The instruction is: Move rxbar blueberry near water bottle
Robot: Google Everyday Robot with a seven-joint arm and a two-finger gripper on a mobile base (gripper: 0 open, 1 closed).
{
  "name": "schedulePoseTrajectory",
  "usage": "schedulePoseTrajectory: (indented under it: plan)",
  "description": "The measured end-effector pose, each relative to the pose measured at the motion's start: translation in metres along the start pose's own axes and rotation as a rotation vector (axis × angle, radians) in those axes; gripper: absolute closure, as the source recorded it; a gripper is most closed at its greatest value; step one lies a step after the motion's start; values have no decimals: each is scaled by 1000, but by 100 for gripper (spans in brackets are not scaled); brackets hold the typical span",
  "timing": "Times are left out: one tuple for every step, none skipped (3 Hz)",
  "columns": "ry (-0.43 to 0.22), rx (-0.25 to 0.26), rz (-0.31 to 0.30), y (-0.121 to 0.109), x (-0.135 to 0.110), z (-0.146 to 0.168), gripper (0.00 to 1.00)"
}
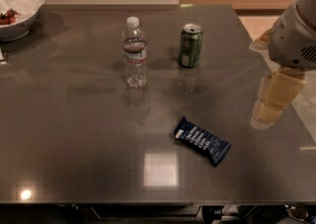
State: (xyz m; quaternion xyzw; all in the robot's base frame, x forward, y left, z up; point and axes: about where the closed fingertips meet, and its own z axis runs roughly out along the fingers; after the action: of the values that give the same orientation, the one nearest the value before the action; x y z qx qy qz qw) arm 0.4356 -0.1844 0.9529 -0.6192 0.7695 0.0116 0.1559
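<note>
I should next move my gripper to the middle of the rxbar blueberry [203, 141] and close it there, between the two ends of the dark blue wrapper.
The rxbar blueberry [202, 140], a flat dark blue wrapper with white lettering, lies slanted on the dark table right of centre near the front. The water bottle [135, 53], clear with a white cap, stands upright at the back centre. It is well apart from the bar, up and to the left. My gripper [264, 118] hangs at the right edge of the table, to the right of the bar and a little above it, holding nothing.
A green can [190, 45] stands upright just right of the water bottle. A white bowl [15, 11] with red food sits at the back left corner. The table's right edge [276, 94] runs under my arm.
</note>
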Motion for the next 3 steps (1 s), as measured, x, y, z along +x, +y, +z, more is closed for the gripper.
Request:
schedulePoseTrajectory:
  plan:
    - [-12, -44, -15, 11, -10, 23, 0]
    - [-15, -48, -38, 27, -14, 42, 0]
    - [0, -41, -62, 41, -17, 68, 0]
